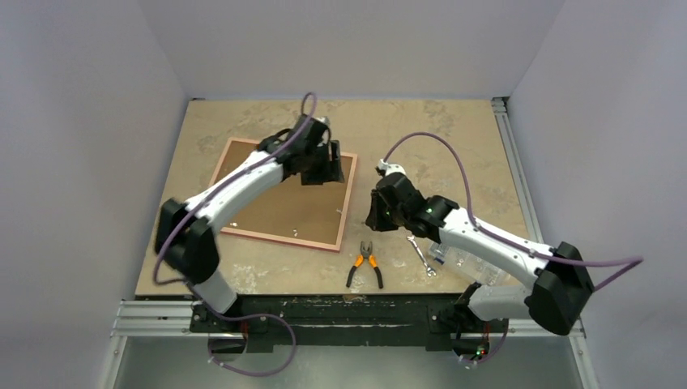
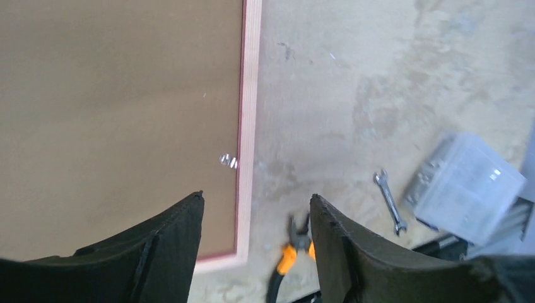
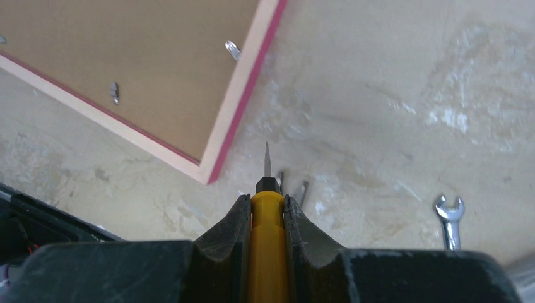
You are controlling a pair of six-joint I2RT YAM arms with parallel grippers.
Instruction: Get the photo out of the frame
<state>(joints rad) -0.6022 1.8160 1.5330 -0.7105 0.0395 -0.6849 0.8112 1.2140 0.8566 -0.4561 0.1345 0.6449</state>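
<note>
Next, I set the yellow-handled screwdriver down with my right gripper on the bare table (image 1: 457,199) just behind the clear plastic box.
The frame (image 1: 283,207) lies face down on the table, brown board up, with a pale edge and a thin pink-red line. It also shows in the left wrist view (image 2: 113,113) and the right wrist view (image 3: 145,76). The photo is hidden. Small metal tabs (image 3: 233,49) sit on the board near its edge. My left gripper (image 1: 324,170) hovers open and empty over the frame's right edge (image 2: 255,199). My right gripper (image 1: 379,217) is right of the frame, above bare table, shut (image 3: 265,197) on a yellow-handled screwdriver (image 3: 268,240) whose tip points past the frame's near corner.
Orange-handled pliers (image 1: 364,263) lie near the table's front edge, just right of the frame's near corner. A small wrench (image 1: 421,255) and a clear plastic box (image 1: 458,261) lie further right, under the right arm. Walls close in on three sides.
</note>
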